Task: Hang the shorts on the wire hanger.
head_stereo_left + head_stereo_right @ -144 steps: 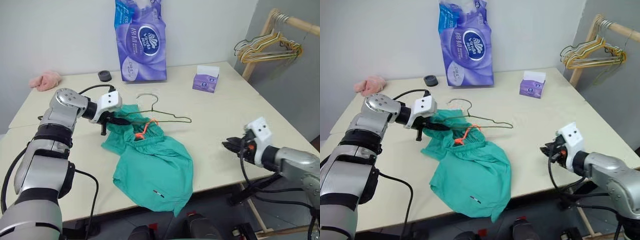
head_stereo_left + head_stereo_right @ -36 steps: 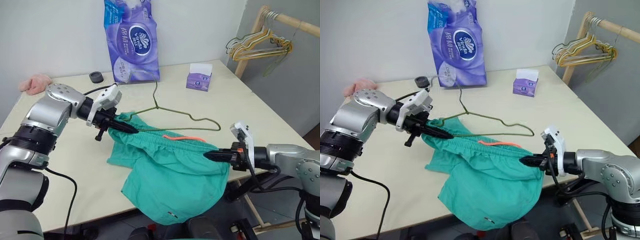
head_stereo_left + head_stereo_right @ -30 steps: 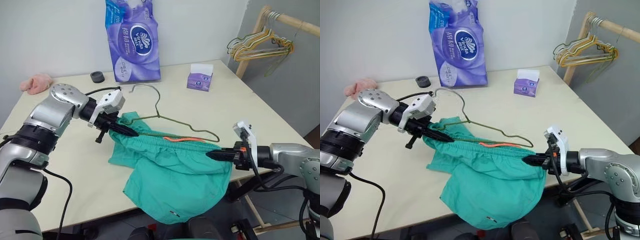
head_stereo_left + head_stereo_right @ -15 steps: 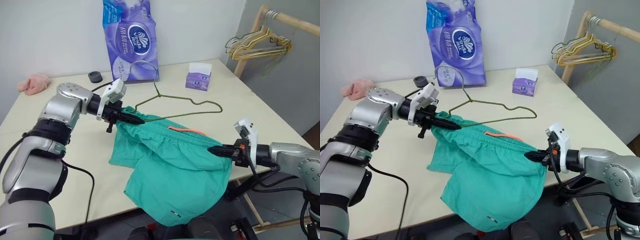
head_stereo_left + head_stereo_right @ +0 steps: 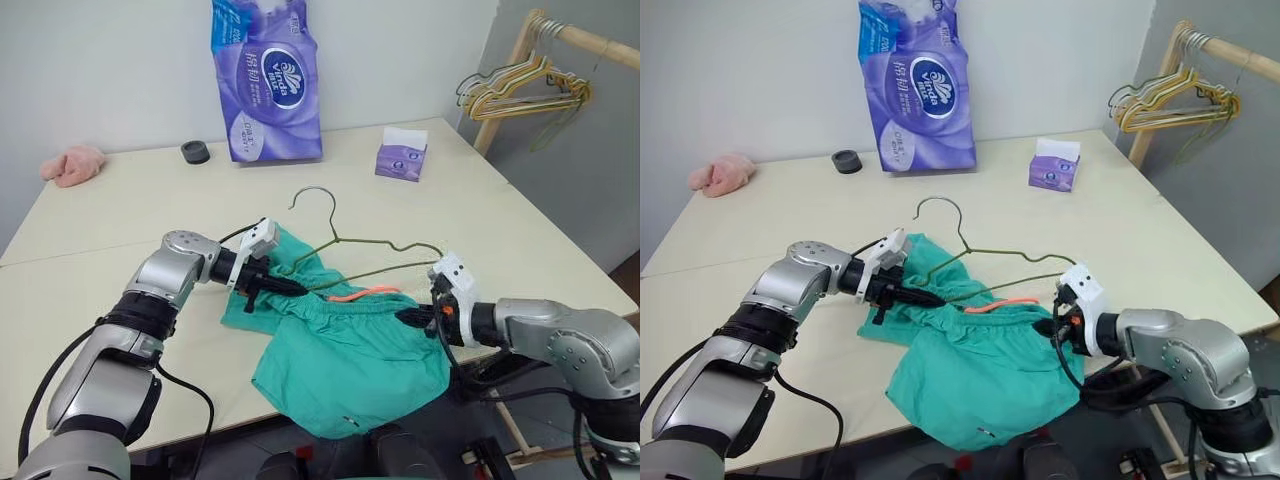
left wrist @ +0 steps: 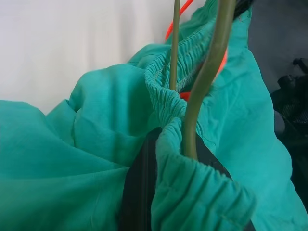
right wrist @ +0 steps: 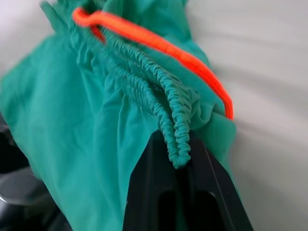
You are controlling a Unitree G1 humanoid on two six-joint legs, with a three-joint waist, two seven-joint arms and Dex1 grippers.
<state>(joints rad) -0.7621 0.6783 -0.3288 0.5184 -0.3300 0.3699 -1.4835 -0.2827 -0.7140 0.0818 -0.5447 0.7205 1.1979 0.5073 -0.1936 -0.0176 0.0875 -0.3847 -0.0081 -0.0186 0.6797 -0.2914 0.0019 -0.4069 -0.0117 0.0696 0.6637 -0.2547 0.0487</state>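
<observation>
The hanger's free arm is outside the shorts' waistband; my left gripper will open, then pinch the hanger's wire at the fold (image 6: 189,148) before my right gripper takes that arm.
The teal shorts (image 5: 350,370) lie at the table's front edge, one leg hanging over it. The olive wire hanger (image 5: 370,245) rests on them, its hook (image 5: 312,195) toward the back and its wire running into the gathered waistband. My left gripper (image 5: 295,290) is shut on the waistband's left end, where the hanger wire (image 6: 207,72) enters the fold. At the waistband's right end is my right gripper (image 5: 405,318). Its fingers (image 7: 144,192) pinch the elastic (image 7: 159,101) beside the orange drawstring (image 7: 168,43).
A purple tissue pack (image 5: 268,80) stands at the back, with a small black disc (image 5: 196,152) and a pink cloth lump (image 5: 72,165) to its left. A small purple tissue box (image 5: 402,160) sits back right. A wooden rack with yellow hangers (image 5: 525,85) stands beyond the table's right side.
Both grippers have sunk toward the table and come closer together. The hanger has come down with the shorts, and the waistband has gone slack.
</observation>
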